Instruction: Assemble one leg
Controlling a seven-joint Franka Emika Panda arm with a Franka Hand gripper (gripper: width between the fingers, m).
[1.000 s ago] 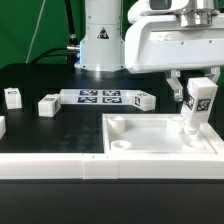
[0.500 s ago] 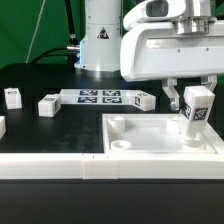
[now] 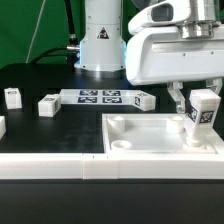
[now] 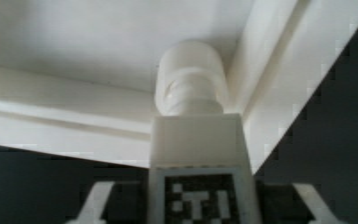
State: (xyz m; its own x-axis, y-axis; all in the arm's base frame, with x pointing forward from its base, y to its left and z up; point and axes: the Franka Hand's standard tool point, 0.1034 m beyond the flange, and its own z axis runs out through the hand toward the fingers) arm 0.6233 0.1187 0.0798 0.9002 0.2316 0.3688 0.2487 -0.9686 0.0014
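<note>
My gripper is going to let go of the white leg, now held over the tray, upright in the tray's corner (image 3: 189, 143) (image 4: 195, 90) nearest to the raised front border of the table.
My gripper (image 3: 197, 102) is shut on a white leg (image 3: 201, 115) with a black-and-white tag on its face. I hold it upright over the right side of the large white tray (image 3: 150, 133), its lower end down inside the tray near the front right corner. In the wrist view the leg (image 4: 199, 150) runs from between my fingers (image 4: 101, 205) to its rounded peg end at the tray's corner wall (image 4: 274, 60). Three more legs lie on the table: one at the far left (image 3: 13, 97), one beside it (image 3: 48, 104), one by the marker board's right end (image 3: 143, 100).
The marker board (image 3: 99, 97) lies flat behind the tray. The robot base (image 3: 100, 40) stands at the back. A white raised border (image 3: 50, 162) runs along the table's front. A further white part (image 3: 2, 126) shows at the exterior view's left edge.
My gripper has moved toward the exterior view's right with the leg in it, and the leg sits a little lower.
</note>
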